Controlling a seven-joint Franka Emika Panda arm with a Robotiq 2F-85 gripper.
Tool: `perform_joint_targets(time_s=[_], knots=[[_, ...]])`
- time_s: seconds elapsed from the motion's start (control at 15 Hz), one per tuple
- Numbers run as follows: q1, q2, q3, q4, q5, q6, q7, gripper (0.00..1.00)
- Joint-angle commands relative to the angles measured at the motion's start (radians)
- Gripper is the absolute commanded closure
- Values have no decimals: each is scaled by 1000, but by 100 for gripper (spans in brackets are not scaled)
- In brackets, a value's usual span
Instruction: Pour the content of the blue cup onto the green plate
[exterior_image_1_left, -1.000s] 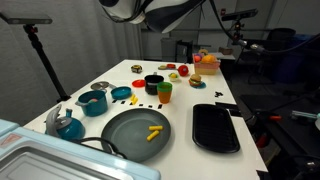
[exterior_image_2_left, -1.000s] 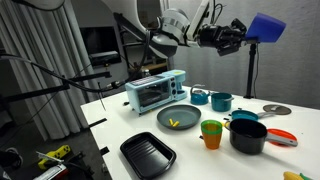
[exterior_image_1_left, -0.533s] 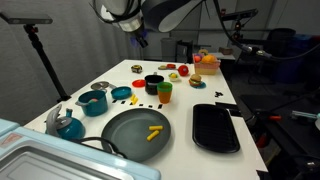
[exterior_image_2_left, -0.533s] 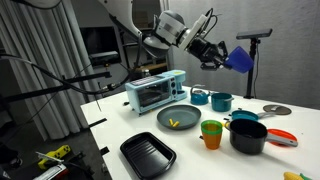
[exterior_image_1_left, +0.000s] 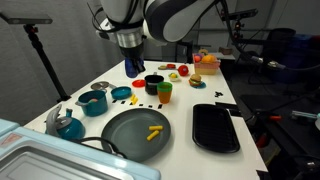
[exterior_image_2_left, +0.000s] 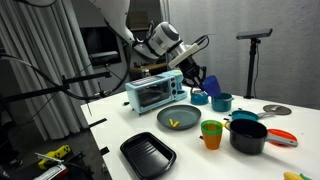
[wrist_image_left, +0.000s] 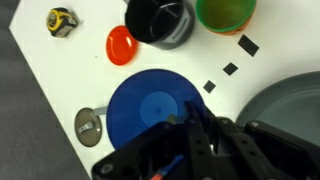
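Next, I set the blue cup down with my gripper on the table (exterior_image_1_left: 166, 107) next to the green cup, near the plate's rim.
My gripper (exterior_image_1_left: 132, 60) is shut on the blue cup (exterior_image_1_left: 133, 69) and holds it in the air above the table. Both also show in an exterior view, gripper (exterior_image_2_left: 194, 76) and cup (exterior_image_2_left: 198, 84). In the wrist view the cup (wrist_image_left: 145, 108) is a round blue disc under my jaws (wrist_image_left: 186, 125). The green plate (exterior_image_1_left: 125, 132) lies nearer the table's front, and several yellow pieces (exterior_image_1_left: 154, 132) lie on it. The plate (exterior_image_2_left: 186, 114) and the pieces (exterior_image_2_left: 175, 123) show in both exterior views. The plate's rim (wrist_image_left: 292, 100) shows in the wrist view.
A green cup (exterior_image_1_left: 165, 92) stands by the black pot. A black tray (exterior_image_1_left: 215, 128) lies beside the plate. A teal pot (exterior_image_1_left: 94, 102) and a toaster oven (exterior_image_2_left: 155, 92) stand near the plate. A red-orange disc (wrist_image_left: 121, 45) and a silver disc (wrist_image_left: 90, 126) lie near the cup.
My gripper has come down from high above the table with the blue cup in it, to a spot lower in the air.
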Motion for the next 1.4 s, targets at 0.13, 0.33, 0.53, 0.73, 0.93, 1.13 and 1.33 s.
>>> perform_joint_targets(time_s=[0.13,0.33,0.53,0.73,0.93,1.13,1.33], knots=[[-4,-37,-22,-123,219,58,-111,98],[9,-37,-39,-139,306,33,-130,98],[16,-38,-53,-149,342,29,-148,98],[24,-39,-69,-157,328,33,-163,98],[26,-39,-77,-161,322,33,-186,98],[24,-40,-74,-158,341,15,-200,98],[3,-10,-92,-276,321,135,-173,98]])
